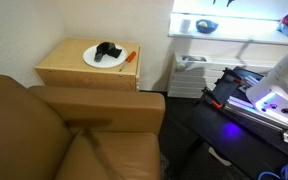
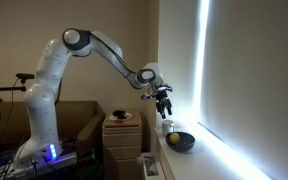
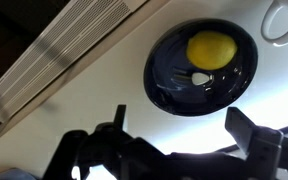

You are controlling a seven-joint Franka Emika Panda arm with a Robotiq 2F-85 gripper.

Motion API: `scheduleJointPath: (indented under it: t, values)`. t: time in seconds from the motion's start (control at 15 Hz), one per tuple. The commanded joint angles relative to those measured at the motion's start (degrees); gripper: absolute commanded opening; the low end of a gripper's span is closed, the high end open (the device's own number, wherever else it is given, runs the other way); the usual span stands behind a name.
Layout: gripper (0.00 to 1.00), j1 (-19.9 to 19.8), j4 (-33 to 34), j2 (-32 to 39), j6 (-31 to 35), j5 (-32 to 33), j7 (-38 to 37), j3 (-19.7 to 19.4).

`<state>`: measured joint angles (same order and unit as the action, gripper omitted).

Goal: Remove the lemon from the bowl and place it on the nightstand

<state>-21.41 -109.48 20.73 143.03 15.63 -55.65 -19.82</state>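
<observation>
Next, the gripper reaches down into the dark blue bowl and closes around the middle of the yellow lemon (image 1: pixel 206 22) (image 3: pixel 211 50).
The yellow lemon (image 3: pixel 212 47) lies in the dark blue bowl (image 3: pixel 184 90), which stands on a white shelf. In the wrist view my gripper (image 3: pixel 182 125) is open and empty above the bowl, its two dark fingers spread wide at the bowl's near side. In an exterior view the gripper (image 2: pixel 164 101) hangs above the bowl (image 2: pixel 183 143) and lemon (image 2: pixel 172 139). The bowl also shows in an exterior view (image 1: pixel 206 26). The tan wooden nightstand (image 1: pixel 72 68) stands beside the armchair and also shows in an exterior view (image 2: pixel 124 143).
A white plate (image 1: pixel 92 58) with a black object (image 1: pixel 107 51) and a thin orange stick (image 1: pixel 130 56) lie on the nightstand top. A brown leather armchair (image 1: pixel 74 135) stands next to it. A slatted vent (image 3: pixel 54 50) lies beside the shelf.
</observation>
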Motion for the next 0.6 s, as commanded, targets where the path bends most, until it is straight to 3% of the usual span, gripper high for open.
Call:
scheduleJointPath:
  t: [0.0, 0.2, 0.53]
  values:
    - [1.0, 2.52, 1.46, 1.45, -0.91, -2.49, 0.88, -2.14]
    - [1.0, 4.02, 4.82, 4.76, -2.09, -2.39, -4.14, -3.34]
    - [1.0, 1.14, 14.37, 13.16, -7.22, -17.15, -10.91, -1.13]
